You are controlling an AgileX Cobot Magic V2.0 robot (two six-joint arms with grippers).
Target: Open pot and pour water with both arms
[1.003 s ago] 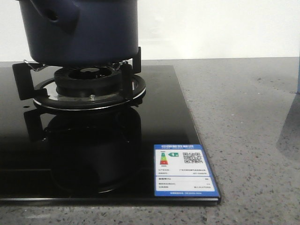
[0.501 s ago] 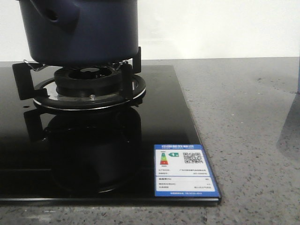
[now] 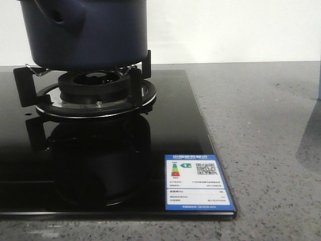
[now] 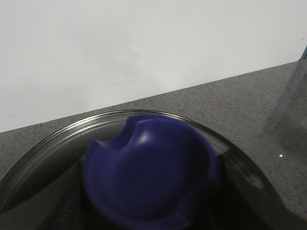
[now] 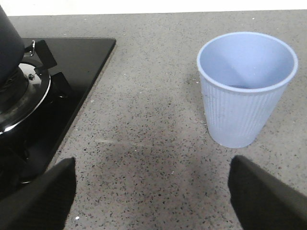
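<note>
My right gripper is to go to the light-blue cup next and close around the cup's upper sides (image 3: pixel 320 69) (image 5: pixel 206 98), just under its rim.
The dark navy pot (image 3: pixel 90 35) stands on the gas burner (image 3: pixel 95 88); its top is cut off in the front view. Its side also shows in the right wrist view (image 5: pixel 8 38). In the left wrist view a glass lid (image 4: pixel 53 139) with a blue knob (image 4: pixel 148 163) fills the lower half of the frame. My left gripper (image 4: pixel 151 196) has a dark finger pressed against each side of the knob. Whether the lid rests on the pot is hidden. My right gripper (image 5: pixel 153 196) hangs open over bare countertop, empty, short of a light-blue cup (image 5: pixel 242 91). Neither gripper shows in the front view.
The black glass hob (image 3: pixel 175 130) carries a blue and white label (image 3: pixel 198 183) near its front right corner. Grey speckled countertop (image 3: pixel 261 125) lies to its right. A white wall stands behind.
</note>
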